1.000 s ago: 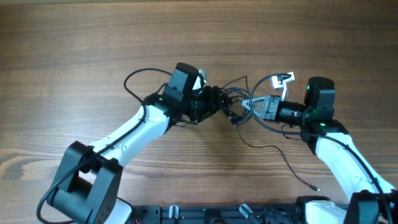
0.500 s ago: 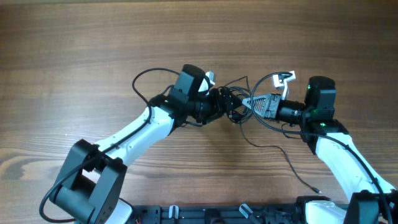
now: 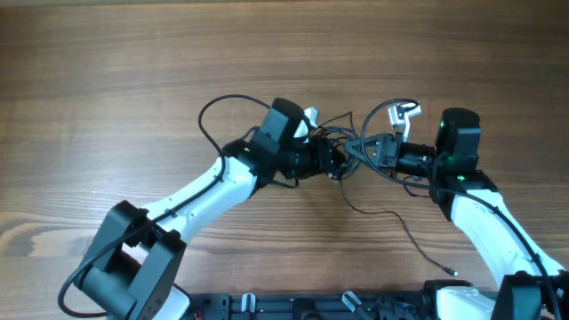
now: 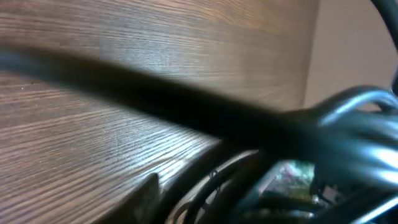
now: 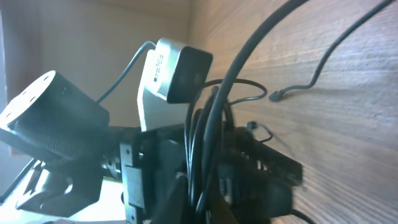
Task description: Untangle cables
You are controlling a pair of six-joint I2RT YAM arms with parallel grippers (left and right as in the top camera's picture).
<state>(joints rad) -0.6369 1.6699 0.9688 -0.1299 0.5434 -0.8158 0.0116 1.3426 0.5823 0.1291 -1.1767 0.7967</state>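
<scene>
My right gripper is pinching several strands of cable of the tangle together, so it needs to open and take a single piece of cable at the tangle's edge [image 3: 348, 116] to pull it out.
The cables [image 3: 340, 138] are thin black cords knotted in a small tangle between my two grippers, right of the table's middle. One cord [image 3: 402, 224] trails from the tangle toward the front right and ends in a small plug tip [image 3: 453, 269]. My right gripper [image 3: 358, 148] points left and is shut on several strands [image 5: 210, 124], which run up between its fingers [image 5: 200, 193]. My left gripper [image 3: 335, 162] points right, with its tip pushed into the tangle just short of the right gripper. The left wrist view is blurred, showing dark cords [image 4: 249, 186] close to the lens, and the jaws' gap cannot be made out.
The left arm's own thicker black cable [image 3: 213, 111] loops behind its wrist. The right wrist camera's cable and white bracket [image 3: 407, 111] arch above the right gripper. The left wrist's white camera box [image 5: 180, 67] sits close in front of the right gripper. Bare wooden table [image 3: 133, 80] surrounds the arms.
My left gripper has moved right, deeper into the tangle and closer to the right gripper. The right arm and its grip have stayed put.
</scene>
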